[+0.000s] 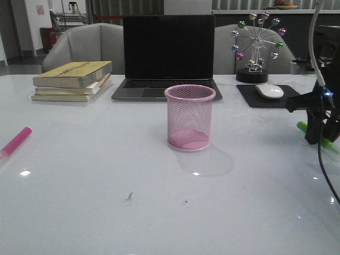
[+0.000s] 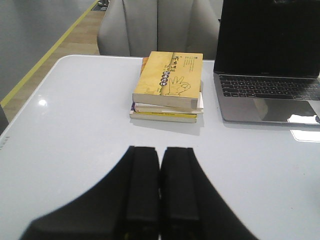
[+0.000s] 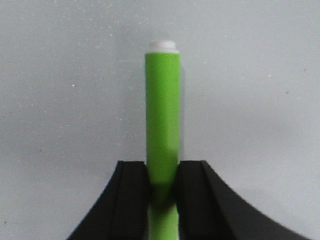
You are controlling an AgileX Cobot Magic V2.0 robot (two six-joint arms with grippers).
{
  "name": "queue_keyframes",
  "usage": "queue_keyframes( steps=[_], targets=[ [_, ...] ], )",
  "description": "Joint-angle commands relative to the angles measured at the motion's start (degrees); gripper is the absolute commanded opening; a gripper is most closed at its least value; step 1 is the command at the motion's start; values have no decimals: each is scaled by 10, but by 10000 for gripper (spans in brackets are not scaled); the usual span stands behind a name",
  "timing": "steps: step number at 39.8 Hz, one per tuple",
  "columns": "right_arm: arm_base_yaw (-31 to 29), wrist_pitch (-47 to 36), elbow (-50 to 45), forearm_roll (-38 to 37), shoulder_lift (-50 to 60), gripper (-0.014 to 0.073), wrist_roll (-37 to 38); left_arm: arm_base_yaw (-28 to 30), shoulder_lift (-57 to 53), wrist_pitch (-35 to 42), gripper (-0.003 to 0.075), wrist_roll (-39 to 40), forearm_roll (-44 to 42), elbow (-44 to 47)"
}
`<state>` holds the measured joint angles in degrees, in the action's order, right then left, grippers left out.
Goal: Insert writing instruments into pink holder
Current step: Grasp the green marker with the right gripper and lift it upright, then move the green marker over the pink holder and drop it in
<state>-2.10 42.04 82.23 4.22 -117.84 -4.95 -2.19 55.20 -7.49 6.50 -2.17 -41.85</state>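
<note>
The robot's right gripper will let go of the green marker inside the empty pink wire-mesh holder point(image 1: 189, 109), with the marker's top leaning toward the books.
The pink wire-mesh holder point(image 1: 189, 117) stands upright at the table's middle, nothing visible inside. A magenta marker point(image 1: 15, 141) lies at the far left edge. The green marker point(image 1: 303, 127) lies on the table at the right, partly hidden behind my right gripper point(image 1: 320, 139). In the right wrist view that gripper point(image 3: 163, 172) is shut on the green marker point(image 3: 162, 115), whose pale tip points away from the fingers. My left gripper point(image 2: 160, 160) is shut with nothing in it, over bare table short of the books; it is out of the front view.
A stack of books point(image 1: 73, 80) sits at the back left, an open laptop point(image 1: 167, 56) behind the holder, a mouse on a black pad point(image 1: 270, 91) and a ball ornament point(image 1: 256, 45) at the back right. Chairs stand beyond the table.
</note>
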Motion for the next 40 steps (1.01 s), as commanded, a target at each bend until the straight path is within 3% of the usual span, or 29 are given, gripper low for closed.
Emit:
queue_keyframes(
  steps=[1, 5, 12, 23, 32, 40],
  targets=[
    [-6, -9, 20, 1, 31, 57, -2, -4, -7, 57, 100, 3, 5, -20],
    [3, -49, 37, 27, 55, 57, -5, -4, -7, 64, 100, 3, 5, -20],
    [58, -207, 38, 28, 159, 57, -32, -4, -7, 64, 100, 3, 5, -20],
    [184, -379, 35, 42, 208, 57, -32, -4, -7, 64, 100, 3, 5, -20],
    [268, -507, -69, 42, 208, 57, -32, -4, -7, 64, 100, 3, 5, -20],
    [278, -771, -207, 40, 174, 57, -24, -4, -7, 65, 100, 3, 5, -20]
  ],
)
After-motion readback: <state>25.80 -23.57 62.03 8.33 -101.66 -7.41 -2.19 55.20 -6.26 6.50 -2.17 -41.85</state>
